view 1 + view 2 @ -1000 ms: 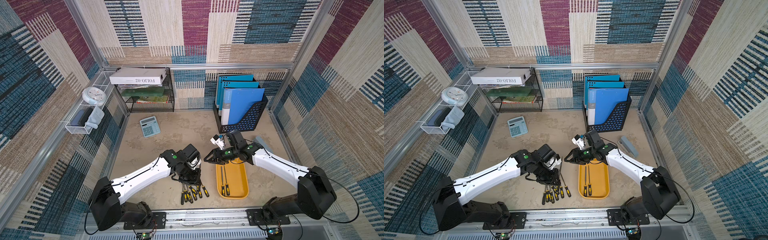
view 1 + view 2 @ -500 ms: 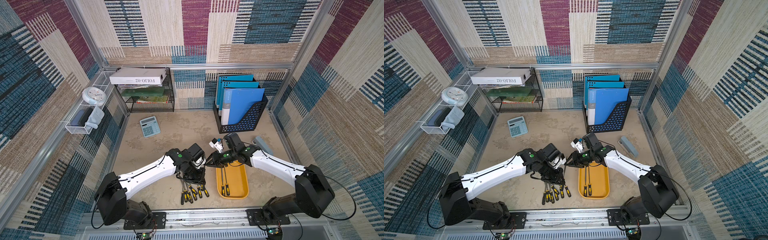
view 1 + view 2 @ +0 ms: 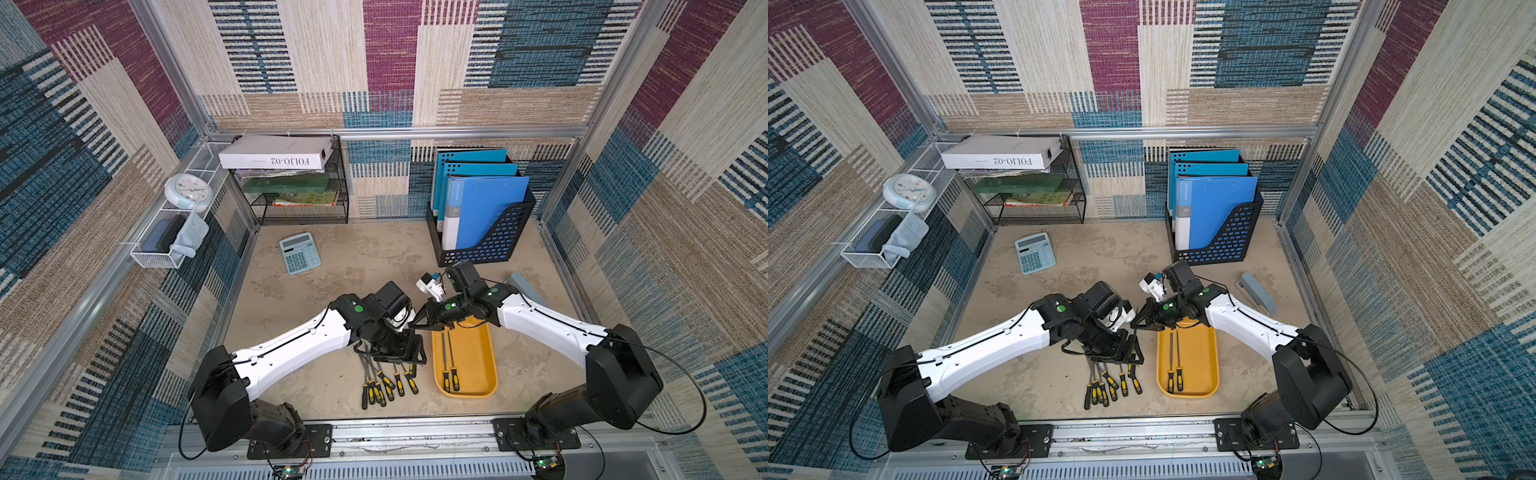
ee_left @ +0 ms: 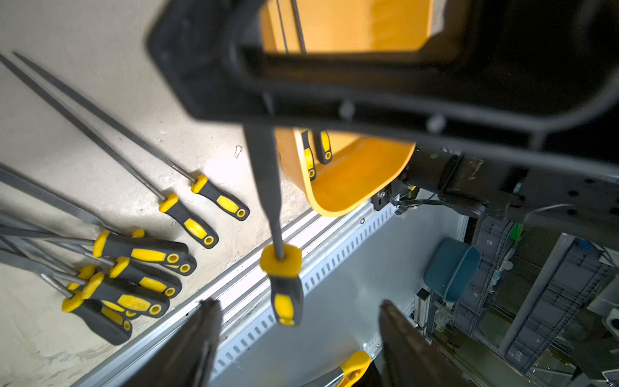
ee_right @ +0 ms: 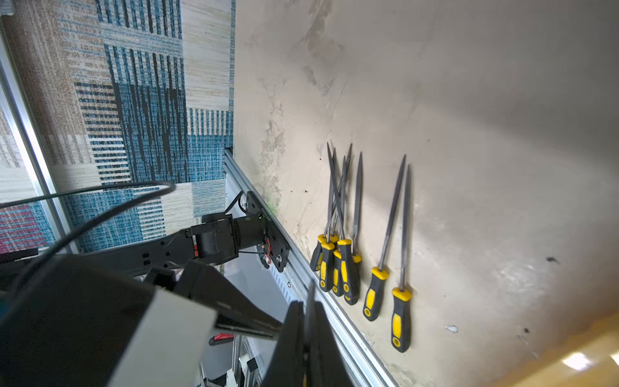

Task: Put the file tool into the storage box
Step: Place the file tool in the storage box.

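My right gripper is going to let go of the file tool on the bare bottom of the storage box, close alongside its files (image 3: 458, 362). The file tool now hangs blade up beside the box.
A file tool (image 4: 280, 261) with a black-and-yellow handle hangs blade up, and my right gripper (image 5: 306, 311) is shut on its thin blade (image 5: 311, 295). My left gripper (image 4: 301, 335) stands open around the handle without touching it. In both top views the left gripper (image 3: 399, 349) (image 3: 1117, 351) and the right gripper (image 3: 417, 322) (image 3: 1136, 324) meet just left of the storage box (image 3: 473, 357) (image 3: 1200, 357). This yellow-orange tray holds two files. Several more files (image 3: 386, 382) (image 5: 338, 254) lie on the table beside it.
A calculator (image 3: 300, 252) lies at the back left. A black folder holder with blue folders (image 3: 486, 232) stands at the back right, and a wire-mesh rack (image 3: 299, 195) at the back. A grey-blue block (image 3: 528, 286) lies near the right wall. A metal rail (image 3: 395, 432) borders the front.
My left gripper has opened and let go of the file. My right gripper has closed on the file's blade. Both arms drew closer together beside the tray.
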{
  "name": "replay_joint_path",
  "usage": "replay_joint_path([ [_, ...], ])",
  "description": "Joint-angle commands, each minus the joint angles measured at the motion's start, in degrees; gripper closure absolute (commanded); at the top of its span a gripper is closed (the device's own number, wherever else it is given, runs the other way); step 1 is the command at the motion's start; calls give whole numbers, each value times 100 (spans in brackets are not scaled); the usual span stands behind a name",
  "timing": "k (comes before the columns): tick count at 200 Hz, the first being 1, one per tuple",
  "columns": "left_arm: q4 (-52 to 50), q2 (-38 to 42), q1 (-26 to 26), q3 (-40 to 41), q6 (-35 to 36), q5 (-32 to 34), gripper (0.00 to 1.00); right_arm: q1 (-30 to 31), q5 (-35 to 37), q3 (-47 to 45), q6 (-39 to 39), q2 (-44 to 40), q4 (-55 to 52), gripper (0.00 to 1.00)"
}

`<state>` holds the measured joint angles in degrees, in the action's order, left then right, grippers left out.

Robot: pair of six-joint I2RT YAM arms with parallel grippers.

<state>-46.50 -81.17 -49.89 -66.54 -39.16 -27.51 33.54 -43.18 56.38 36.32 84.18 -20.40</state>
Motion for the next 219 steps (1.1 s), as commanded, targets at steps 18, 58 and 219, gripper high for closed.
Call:
replay_joint_path([
  [18,-284,408,160,169,-193,300,4,-821,835,183,-1146,-311,-2009,100],
  [58,-374,901,479,788,-471,617,4,-1007,2336,319,-1865,-80,-3019,100],
  [219,-534,1857,850,2217,-1179,1379,6,-796,2604,-611,-1566,458,-1900,98],
])
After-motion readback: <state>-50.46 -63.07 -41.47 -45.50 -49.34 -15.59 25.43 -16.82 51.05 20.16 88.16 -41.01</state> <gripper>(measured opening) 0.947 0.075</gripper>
